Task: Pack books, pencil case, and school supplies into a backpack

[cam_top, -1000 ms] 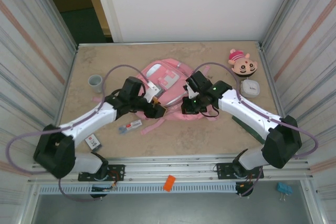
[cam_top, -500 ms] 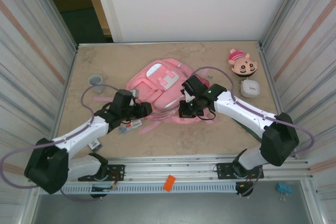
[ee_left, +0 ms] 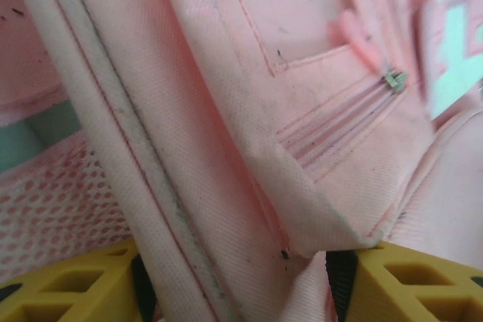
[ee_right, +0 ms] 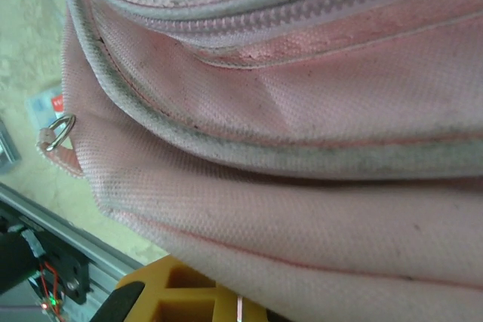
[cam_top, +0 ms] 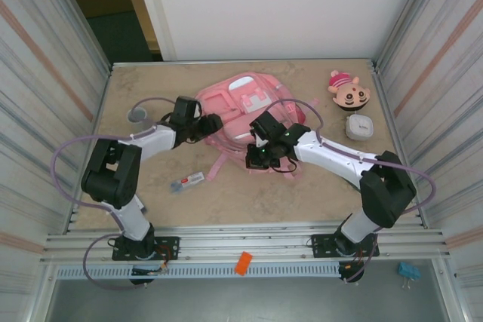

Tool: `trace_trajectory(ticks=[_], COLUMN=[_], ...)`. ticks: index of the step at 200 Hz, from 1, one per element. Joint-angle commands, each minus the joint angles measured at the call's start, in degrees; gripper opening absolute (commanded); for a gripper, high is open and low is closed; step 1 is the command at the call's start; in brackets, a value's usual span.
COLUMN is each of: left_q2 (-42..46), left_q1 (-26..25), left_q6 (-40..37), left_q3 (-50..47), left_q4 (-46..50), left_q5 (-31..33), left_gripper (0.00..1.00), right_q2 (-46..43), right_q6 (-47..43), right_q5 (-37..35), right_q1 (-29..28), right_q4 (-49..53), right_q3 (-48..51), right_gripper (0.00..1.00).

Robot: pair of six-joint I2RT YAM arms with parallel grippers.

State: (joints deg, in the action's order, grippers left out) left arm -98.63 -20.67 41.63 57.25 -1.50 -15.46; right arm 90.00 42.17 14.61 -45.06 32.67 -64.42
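The pink backpack lies slanted, my left gripper on its side fold; it should take the backpack's corner (ee_right: pixel 66 137) by the metal ring to square it.
The pink backpack (cam_top: pixel 243 103) lies mid-table, front pockets up. My left gripper (cam_top: pixel 211 122) is at its left side. In the left wrist view a thick fold of the backpack (ee_left: pixel 226 148) fills the gap between the yellow fingers (ee_left: pixel 68 284), and the left gripper (ee_left: pixel 238 284) is part open around it. My right gripper (cam_top: pixel 255 160) is shut against the bag's near edge, with fabric (ee_right: pixel 287 209) draped over its fingers (ee_right: pixel 189 299). A school supplies stick pack (cam_top: pixel 186 182) lies on the table near the bag. The books and pencil case are out of view.
A grey cup (cam_top: pixel 137 116) stands at the left. A plush head (cam_top: pixel 349 92) and a white rounded box (cam_top: pixel 359 126) sit at the right. A pink strap (cam_top: pixel 219 165) trails toward the front. Striped curtains close in both sides.
The left gripper moved from the backpack's near-left corner up to its left side, the arm folding back. The backpack shifted toward the back. The right gripper slid slightly left along its edge.
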Motion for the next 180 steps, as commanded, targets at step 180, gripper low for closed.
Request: trace_trajectory(ticks=[180], left_q2=[18.7], left_q1=[-16.3], left_q6=[38.5], left_q3=[-23.7], left_q4=[-15.5], left_q5=[6.6], left_gripper=[0.45], right_q2=[2.9], right_q6=[1.1], right_q5=[5.8], right_q1=[-2.7], right_q4=[-1.3], right_q3=[-3.8], right_gripper=[0.00])
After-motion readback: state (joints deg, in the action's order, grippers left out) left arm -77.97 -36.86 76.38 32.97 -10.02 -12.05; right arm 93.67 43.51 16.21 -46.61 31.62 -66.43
